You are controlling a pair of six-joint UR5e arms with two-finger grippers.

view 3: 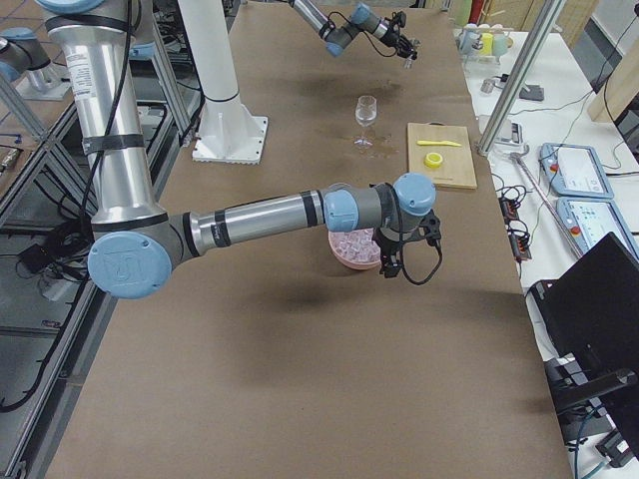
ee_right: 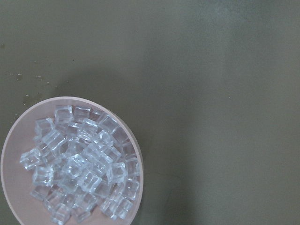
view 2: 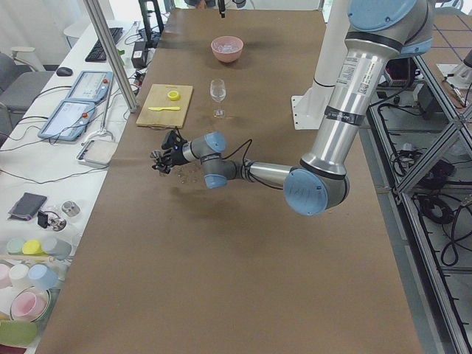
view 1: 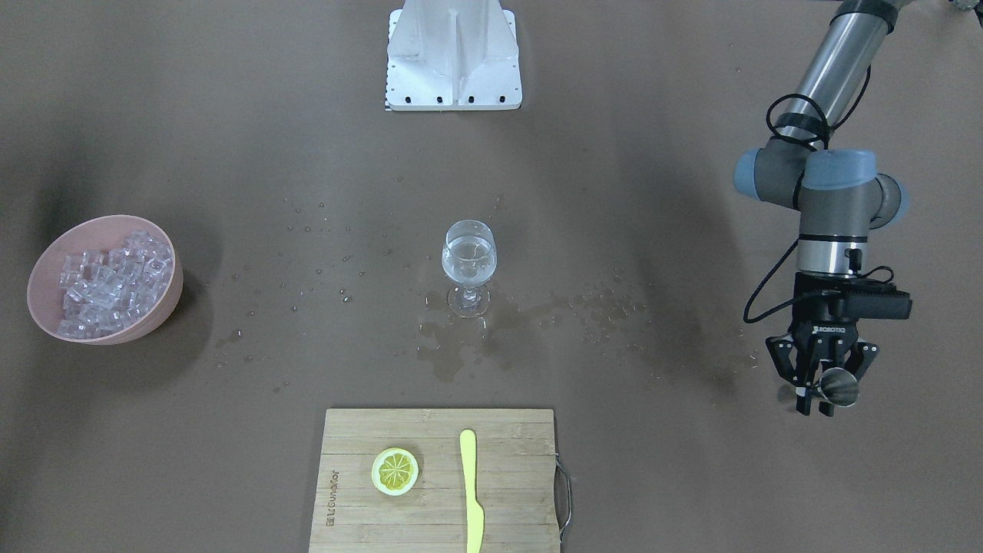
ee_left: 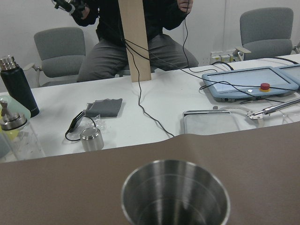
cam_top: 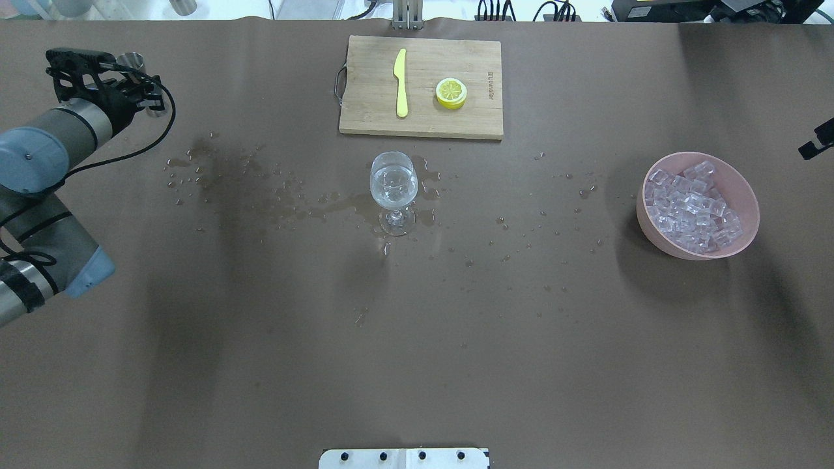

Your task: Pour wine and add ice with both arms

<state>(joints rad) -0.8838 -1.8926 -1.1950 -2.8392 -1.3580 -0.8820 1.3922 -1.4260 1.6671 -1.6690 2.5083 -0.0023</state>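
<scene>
Next, my left gripper puts the small steel cup down on the bare table, roughly level with the glass's foot (view 1: 897, 333).
A stemmed glass (view 1: 469, 257) (cam_top: 393, 182) stands mid-table with a little clear wine in it. A pink bowl (view 1: 167, 306) (cam_top: 744, 190) (ee_right: 13, 150) full of clear ice cubes (view 1: 107, 280) (cam_top: 694, 205) (ee_right: 79, 164) sits at the robot's right. My left gripper (view 1: 820, 384) (cam_top: 140, 85) is shut on a small steel cup (view 1: 839, 386) (ee_left: 176, 197), held upright near the table's far left corner. My right gripper (view 3: 391, 257) hangs beside and above the bowl; its fingers do not show, so I cannot tell its state.
A wooden cutting board (view 1: 438, 522) (cam_top: 365, 111) at the far edge carries a lemon slice (view 1: 395, 470) and a yellow knife (view 1: 470, 491). Spilled water (view 1: 461, 346) wets the table around the glass. The white base block (view 1: 453, 54) stands at the near edge.
</scene>
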